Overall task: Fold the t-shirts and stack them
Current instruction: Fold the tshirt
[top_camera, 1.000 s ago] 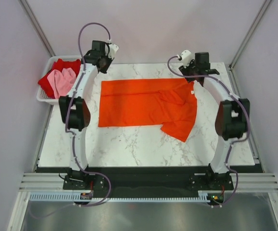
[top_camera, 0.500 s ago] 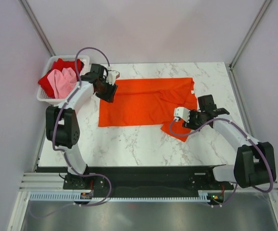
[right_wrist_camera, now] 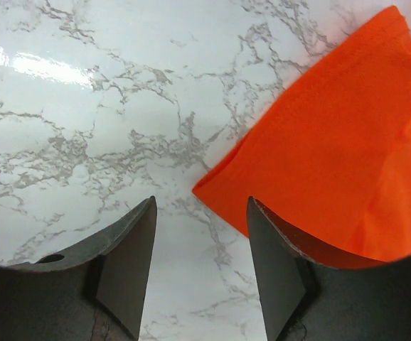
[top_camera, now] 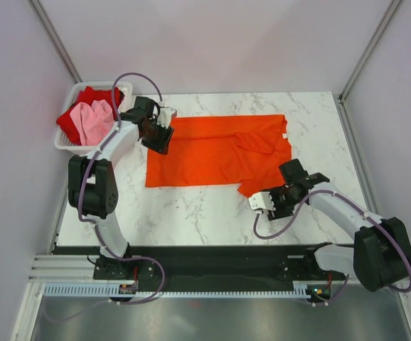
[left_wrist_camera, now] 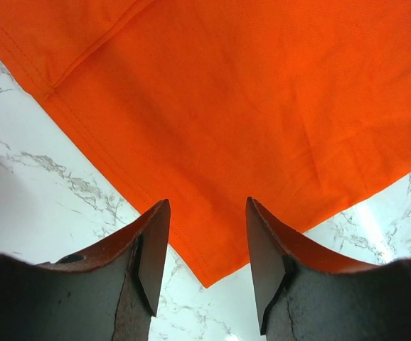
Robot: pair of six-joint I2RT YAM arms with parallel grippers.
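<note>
My left gripper is to close next on the near corner (top_camera: 148, 185) (left_wrist_camera: 207, 281) of the orange-red t-shirt, on the same side as the white basket.
A bright orange-red t-shirt (top_camera: 205, 153) lies spread on the marble table. My left gripper (top_camera: 158, 135) is open over its near left corner; in the left wrist view the cloth (left_wrist_camera: 248, 106) has a corner pointing between my open fingers (left_wrist_camera: 207, 206). My right gripper (top_camera: 275, 199) is open by the shirt's near right flap; in the right wrist view the cloth's (right_wrist_camera: 333, 142) corner lies just ahead of the open gripper (right_wrist_camera: 202, 213). A deeper red t-shirt (top_camera: 84, 96) and a pale pink t-shirt (top_camera: 92, 121) lie bunched in the basket.
A white slatted basket (top_camera: 65, 145) stands at the table's far left corner. Grey walls close in the left, right and back. Bare marble (top_camera: 191, 213) lies between the shirt and the near edge.
Both arms came down from a raised pose to the shirt. In the last half second the right gripper moved nearer, to the shirt's near right corner; the left gripper barely moved.
</note>
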